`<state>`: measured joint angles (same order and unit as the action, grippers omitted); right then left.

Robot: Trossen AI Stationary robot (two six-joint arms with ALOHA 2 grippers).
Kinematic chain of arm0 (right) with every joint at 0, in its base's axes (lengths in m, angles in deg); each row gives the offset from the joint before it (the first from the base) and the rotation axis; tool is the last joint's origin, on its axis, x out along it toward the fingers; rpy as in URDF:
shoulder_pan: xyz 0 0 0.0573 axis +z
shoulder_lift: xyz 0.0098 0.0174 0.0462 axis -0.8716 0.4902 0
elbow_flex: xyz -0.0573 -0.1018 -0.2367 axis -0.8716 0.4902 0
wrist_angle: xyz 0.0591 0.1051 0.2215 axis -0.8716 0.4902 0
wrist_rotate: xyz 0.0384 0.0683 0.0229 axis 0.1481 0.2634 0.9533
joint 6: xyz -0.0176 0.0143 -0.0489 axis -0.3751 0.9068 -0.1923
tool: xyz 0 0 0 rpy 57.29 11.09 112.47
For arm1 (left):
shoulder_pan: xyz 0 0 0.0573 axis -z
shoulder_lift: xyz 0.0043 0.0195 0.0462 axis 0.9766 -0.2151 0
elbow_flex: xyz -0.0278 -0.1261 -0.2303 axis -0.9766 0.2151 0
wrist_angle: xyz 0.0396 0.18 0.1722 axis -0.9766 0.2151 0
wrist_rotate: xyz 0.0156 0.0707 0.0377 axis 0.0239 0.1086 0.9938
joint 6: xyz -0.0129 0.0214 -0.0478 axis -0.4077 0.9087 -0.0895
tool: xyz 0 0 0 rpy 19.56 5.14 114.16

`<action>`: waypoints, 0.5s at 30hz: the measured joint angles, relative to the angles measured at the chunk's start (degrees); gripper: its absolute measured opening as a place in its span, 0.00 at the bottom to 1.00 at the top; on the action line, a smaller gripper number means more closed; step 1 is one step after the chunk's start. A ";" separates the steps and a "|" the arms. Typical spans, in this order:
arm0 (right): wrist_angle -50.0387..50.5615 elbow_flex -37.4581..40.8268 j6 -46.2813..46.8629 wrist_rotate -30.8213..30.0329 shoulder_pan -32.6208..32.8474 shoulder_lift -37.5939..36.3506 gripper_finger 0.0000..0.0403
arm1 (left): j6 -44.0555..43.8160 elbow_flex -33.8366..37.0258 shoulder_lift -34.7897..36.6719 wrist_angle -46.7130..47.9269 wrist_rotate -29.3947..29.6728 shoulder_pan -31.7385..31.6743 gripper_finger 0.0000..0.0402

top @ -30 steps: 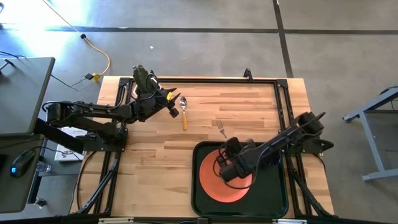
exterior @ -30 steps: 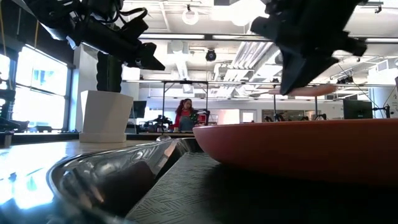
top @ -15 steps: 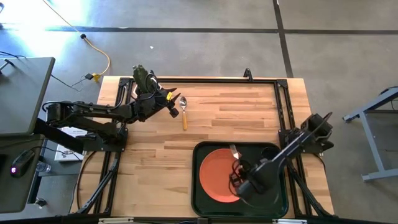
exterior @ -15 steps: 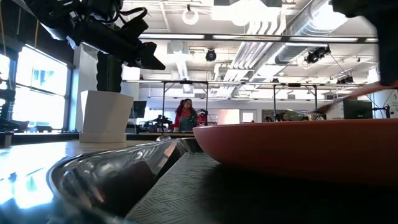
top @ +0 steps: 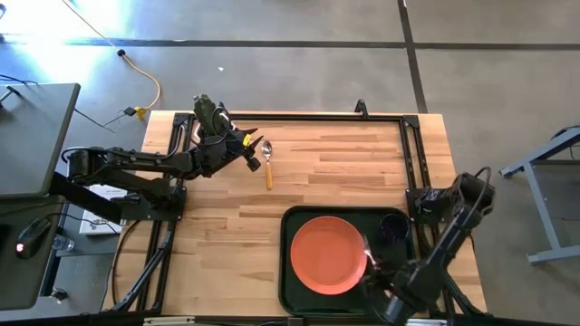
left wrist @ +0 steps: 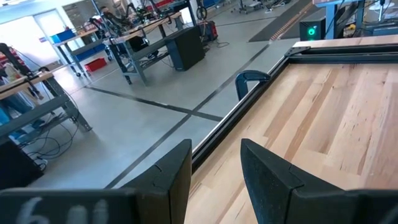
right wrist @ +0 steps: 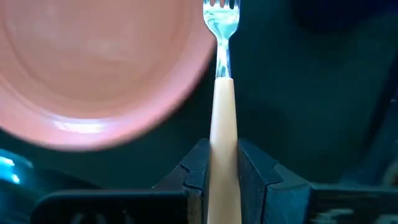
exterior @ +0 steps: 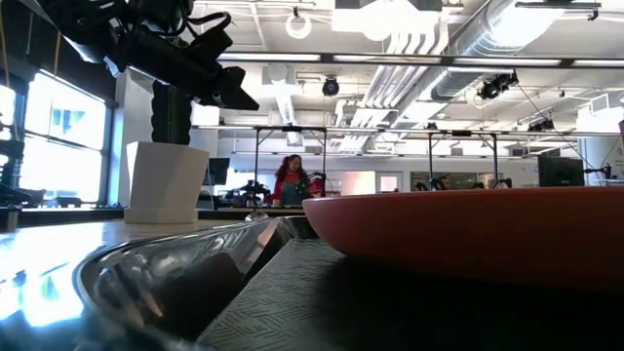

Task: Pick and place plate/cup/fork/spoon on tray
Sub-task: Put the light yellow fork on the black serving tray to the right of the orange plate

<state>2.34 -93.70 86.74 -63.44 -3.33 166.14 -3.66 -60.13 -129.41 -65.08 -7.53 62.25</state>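
The robot's right gripper should release the fork on the bottom of the tray close beside the orange plate [top: 369, 261] [right wrist: 219, 87], on the side toward the cup.
The dark green tray [top: 299, 281] lies at the table's near right and carries the orange plate [top: 326, 255] and the dark purple cup [top: 393, 226]. My right gripper [top: 373, 269] is over the tray, just right of the plate, and is shut on the fork [right wrist: 222, 74]. The fork's tines [right wrist: 221, 7] point past the plate's rim [right wrist: 186, 81]. The spoon [top: 267, 163] lies flat on the wood at the far left. My left gripper [top: 254, 156] is open and empty just left of the spoon, above the table. My right gripper pinches the fork's tan handle [right wrist: 222, 134] between its two fingers, on the handle's rear part. The fingers lie along the fork, whose tines stick out ahead of them over the tray floor. Whether the fork touches the tray I cannot tell.
A white pot with a green cactus [top: 207, 113] stands at the far left corner, behind my left gripper. Black frame rails [top: 412, 163] run along the table's far and right edges. Bare wood [top: 344, 163] spans the middle and far right.
My right gripper has carried the fork toward the table's near edge and to the right, from past the tray's far rim, over the plate, to the tray's near right. It has left the low view. The cup now shows on the tray.
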 joint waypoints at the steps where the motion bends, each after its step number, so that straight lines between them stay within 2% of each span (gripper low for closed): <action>1: 0.33 0.00 -0.06 -0.08 0.67 0.00 0.09 | 0.02 0.00 0.00 0.13 -0.02 0.00 0.31; 8: 5.47 0.02 -0.04 -0.42 1.09 0.68 0.09 | 0.02 0.00 0.00 0.17 0.00 -0.02 0.31; 15: 4.49 0.04 -0.03 1.39 0.57 4.31 0.09 | 0.06 -0.02 0.00 0.87 0.00 -0.02 0.31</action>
<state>6.84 -93.66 86.72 -62.05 -2.76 170.45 -3.60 -60.15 -129.41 -64.21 -7.53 62.23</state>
